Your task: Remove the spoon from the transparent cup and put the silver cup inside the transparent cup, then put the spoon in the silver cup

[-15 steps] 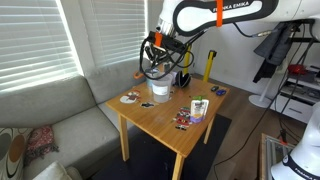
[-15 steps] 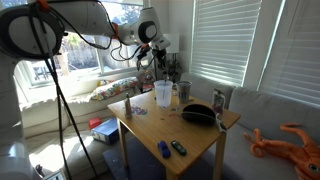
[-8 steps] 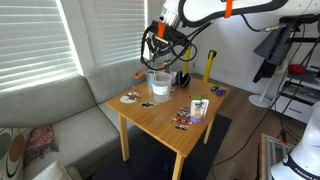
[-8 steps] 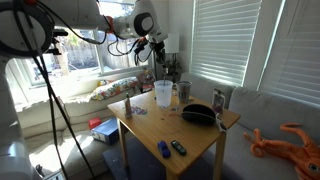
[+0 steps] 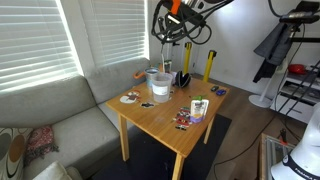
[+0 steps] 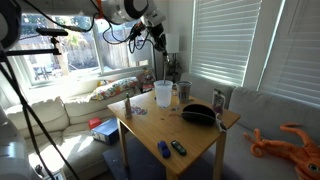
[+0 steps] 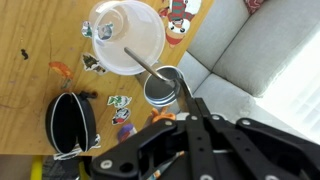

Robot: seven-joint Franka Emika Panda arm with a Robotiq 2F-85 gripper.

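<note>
My gripper needs to put the spoon down on the bare wood (image 5: 190,97) (image 7: 30,43) next to the transparent cup, near the black bowl.
The transparent cup (image 5: 159,86) (image 6: 163,94) stands upright on the wooden table, whitish and empty in the wrist view (image 7: 128,35). The silver cup (image 6: 183,92) (image 7: 162,88) stands right beside it on the sofa side; in an exterior view (image 5: 150,76) it is mostly hidden behind the tumbler. My gripper (image 5: 166,38) (image 6: 157,36) (image 7: 183,100) is high above both cups, shut on the spoon (image 7: 148,68). The spoon (image 5: 166,58) (image 6: 160,60) hangs down from the jaws, clear of the tumbler's rim.
A black case (image 7: 68,125) (image 6: 200,113) sits on the table near the cups. Small toys and stickers (image 5: 185,118) lie scattered on the tabletop (image 5: 160,125). A yellow object (image 5: 209,65) stands at the far edge. A grey sofa (image 5: 60,110) flanks the table.
The gripper has risen straight up, drawing the spoon out of the transparent cup. The cups have not moved.
</note>
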